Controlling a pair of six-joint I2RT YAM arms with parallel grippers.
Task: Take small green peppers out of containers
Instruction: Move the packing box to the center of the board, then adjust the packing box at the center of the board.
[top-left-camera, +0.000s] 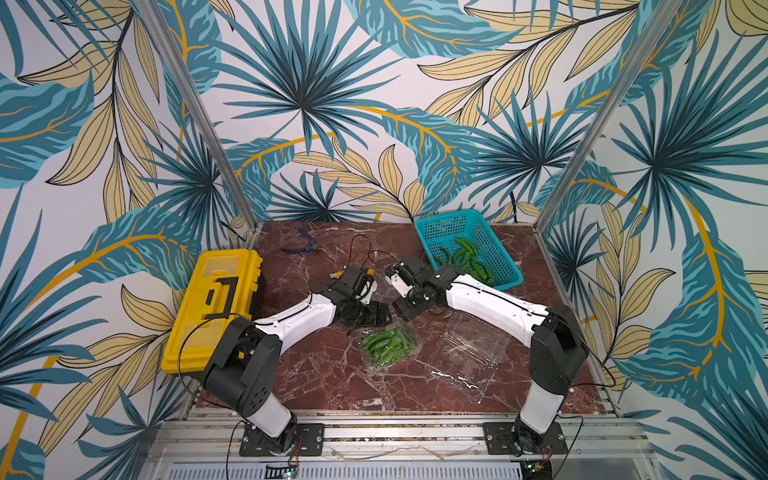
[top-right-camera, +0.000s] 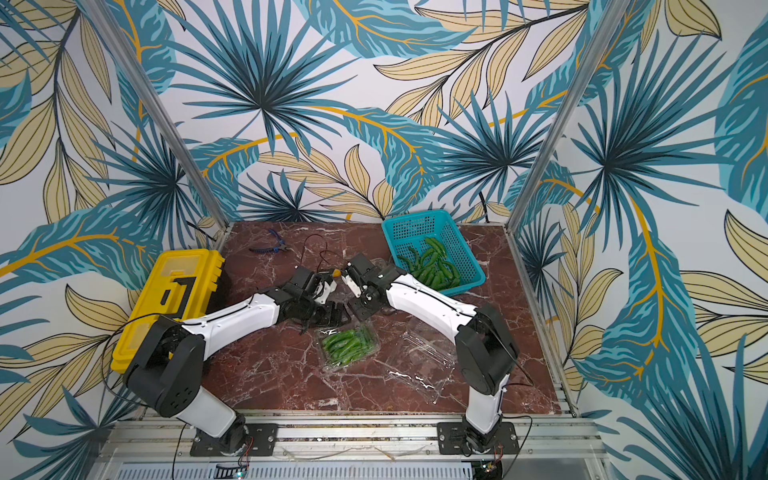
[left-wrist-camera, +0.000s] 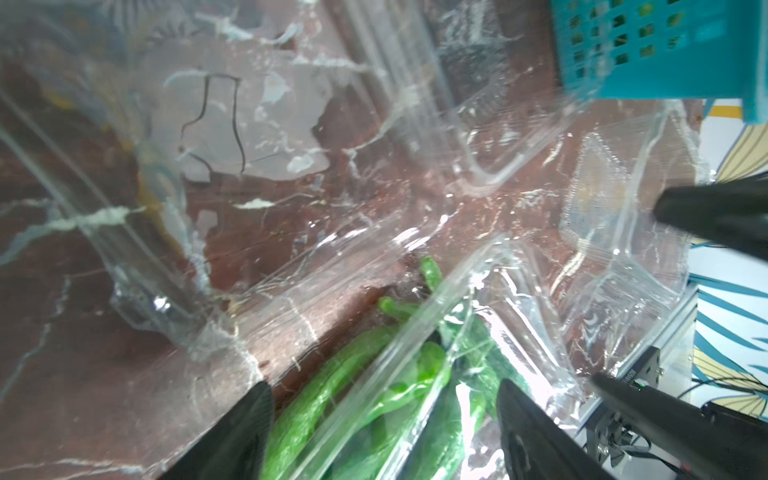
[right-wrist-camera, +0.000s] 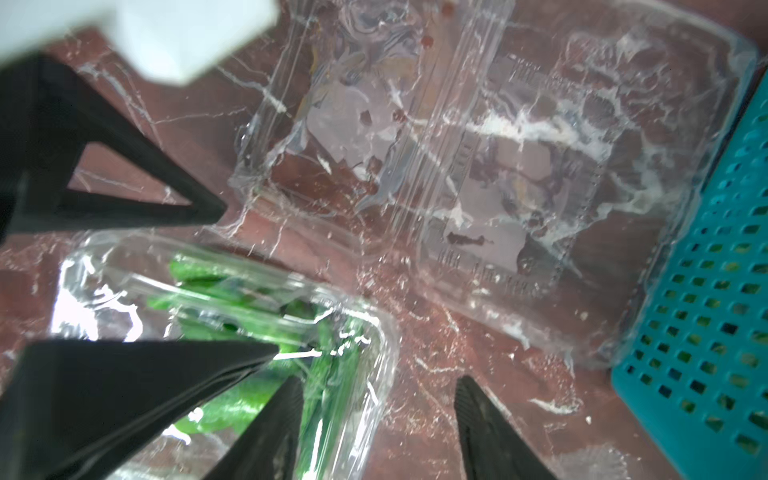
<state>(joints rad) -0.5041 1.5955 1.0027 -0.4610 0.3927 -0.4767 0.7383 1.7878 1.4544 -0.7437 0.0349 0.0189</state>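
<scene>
The pepper container's far edge has my two grippers crowding each other, so my right gripper needs to swing around and take its side (top-left-camera: 417, 339) facing the opened empty container.
A shut clear container (top-left-camera: 388, 343) (top-right-camera: 347, 343) full of small green peppers (top-left-camera: 384, 345) (left-wrist-camera: 324, 395) (right-wrist-camera: 208, 274) lies mid-table. Both grippers hang over its far edge, tips close together. My left gripper (top-left-camera: 375, 314) (left-wrist-camera: 384, 399) is open, its fingers either side of the lid's rim (left-wrist-camera: 453, 286) with peppers under the plastic. My right gripper (top-left-camera: 404, 311) (right-wrist-camera: 376, 390) is open too, straddling a rounded corner of that container (right-wrist-camera: 374, 332). A second clear container (top-left-camera: 465, 357) (right-wrist-camera: 498, 187) lies opened flat and empty to the right.
A teal basket (top-left-camera: 432, 224) (right-wrist-camera: 706, 291) at the back right holds more green peppers (top-left-camera: 465, 257). A yellow toolbox (top-left-camera: 216, 303) stands along the left edge. Blue-handled pliers (top-left-camera: 301, 245) and a thin black cable (top-left-camera: 357, 249) lie at the back.
</scene>
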